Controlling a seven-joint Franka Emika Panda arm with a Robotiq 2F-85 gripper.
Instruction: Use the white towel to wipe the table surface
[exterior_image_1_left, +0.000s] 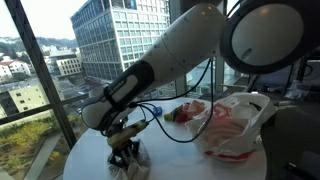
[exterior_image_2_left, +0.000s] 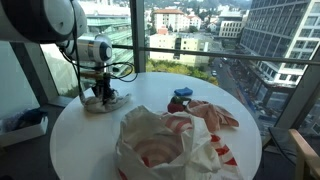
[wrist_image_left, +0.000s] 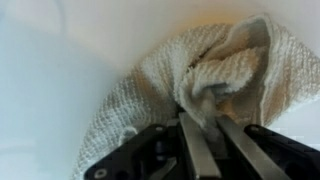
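The white towel, now lying crumpled on the round table, will be let go by my gripper on the bare table (exterior_image_1_left: 152, 133) beside the red-and-white cloth, near the white plastic bag.
The white towel (wrist_image_left: 200, 70) is a crumpled knit cloth lying on the round white table (exterior_image_2_left: 110, 150). It shows under the gripper in both exterior views (exterior_image_1_left: 128, 165) (exterior_image_2_left: 100, 101). My gripper (wrist_image_left: 205, 120) is pressed down on the towel with its fingers shut on a fold of the cloth. In an exterior view the gripper (exterior_image_1_left: 127, 150) stands at the table's near edge. In an exterior view it (exterior_image_2_left: 101, 92) stands at the table's far left edge.
A white plastic bag with red print (exterior_image_2_left: 170, 150) (exterior_image_1_left: 232, 125) lies on the table. A red-and-white cloth (exterior_image_2_left: 210, 115) and a small blue object (exterior_image_2_left: 180, 99) are beside it. Tall windows ring the table. A cable hangs from the arm (exterior_image_1_left: 175, 125).
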